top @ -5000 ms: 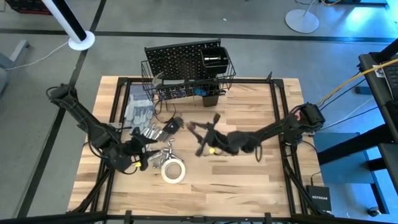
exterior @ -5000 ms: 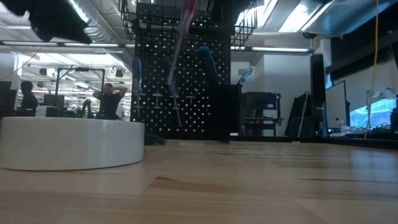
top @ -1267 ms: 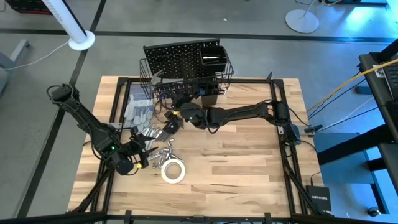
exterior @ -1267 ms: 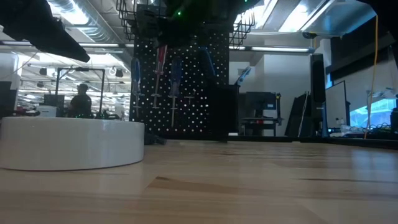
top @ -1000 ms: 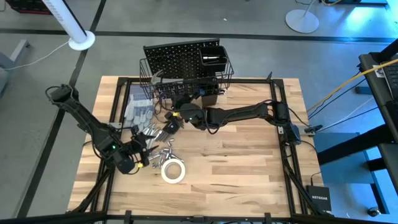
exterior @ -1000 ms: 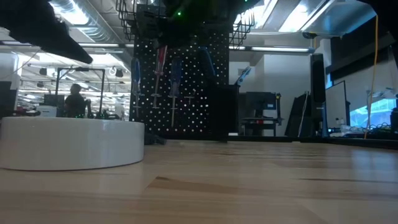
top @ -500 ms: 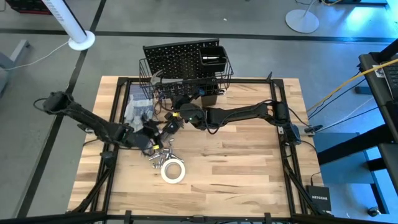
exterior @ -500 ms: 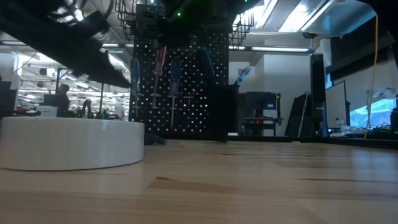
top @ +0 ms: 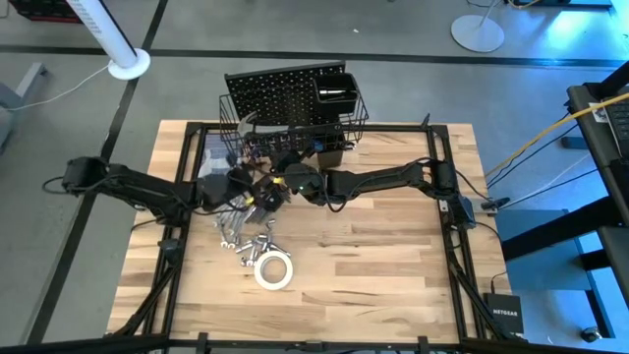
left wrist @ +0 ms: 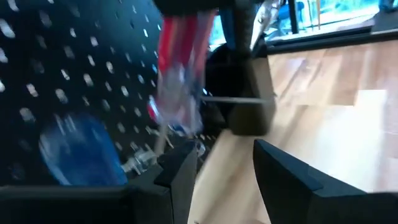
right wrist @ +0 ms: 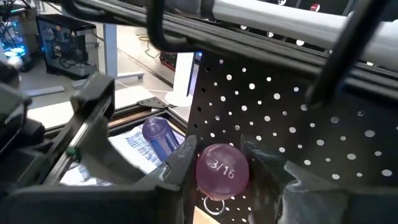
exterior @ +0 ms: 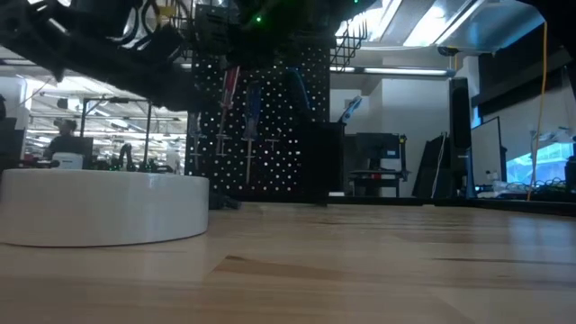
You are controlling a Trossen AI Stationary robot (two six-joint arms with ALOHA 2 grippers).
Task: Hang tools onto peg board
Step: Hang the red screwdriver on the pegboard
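The red screwdriver is tilted in my right gripper, which holds only the top end of the handle, so next my left gripper grabs the handle's lower end (exterior: 226,105) and steadies it.
The black peg board (top: 285,90) stands at the table's far edge, with a wire basket (top: 344,108) and a square cup (top: 337,95) on it. A red-handled screwdriver (exterior: 231,90) and blue-handled ones (exterior: 255,99) hang upright on its front. My right gripper (top: 280,172) is at the board, shut on the red handle (right wrist: 222,169). My left gripper (top: 246,190) is open and empty just left of it, facing the board (left wrist: 37,74) and the red handle (left wrist: 180,74). Silver wrenches (top: 239,234) and the white tape roll (top: 274,270) lie on the table. My right gripper pinches the red screwdriver's handle at its butt end (right wrist: 214,183), marked 3/16, between its two fingers (right wrist: 181,163). It reaches in from the table's right side toward the board. The screwdriver stands upright against the board, its shaft (exterior: 227,135) pointing down.
Grey gloves (top: 208,167) lie left of the board. The tape roll (exterior: 103,207) fills the low view's left foreground. Bare wood (top: 393,256) lies to the table's right and near side. A person (exterior: 65,135) is in the room behind.
My left gripper has risen from the pile of wrenches and gone toward the table's far edge and right, up to the peg board beside my right gripper. The wrenches and the tape roll stay on the table.
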